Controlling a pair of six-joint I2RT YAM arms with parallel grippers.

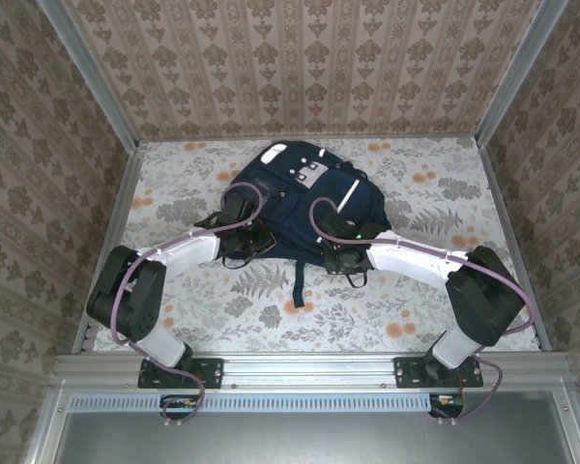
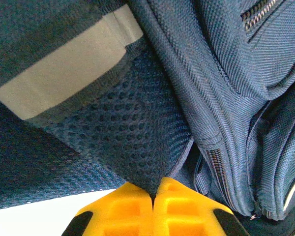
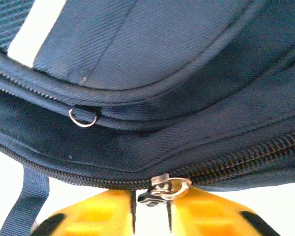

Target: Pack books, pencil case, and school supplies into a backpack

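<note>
My left gripper should open and take the zipper's edge [image 3: 29,163] before my right gripper slides the pull, since it pinches the mesh fabric and leaves the main zipper slack.
The navy backpack [image 1: 300,198] lies flat in the middle of the table, white stripe on its right side. At its left lower side, my left gripper [image 1: 244,238] is shut, pinching a fold of the pack's dark mesh fabric [image 2: 137,147] between its yellow fingers [image 2: 123,211]. My right gripper [image 1: 344,255] is at the pack's lower right edge. Its jaws stand a narrow gap apart, closed around the zipper pull [image 3: 160,192] of a zipped main zipper [image 3: 236,160]. The books, pencil case and school supplies are out of view.
A dark strap [image 1: 298,285] trails from the backpack toward the near edge. The floral table surface [image 1: 387,319] is walled by patterned panels on three sides. A small metal ring [image 3: 82,118] hangs under a seam of the pack.
</note>
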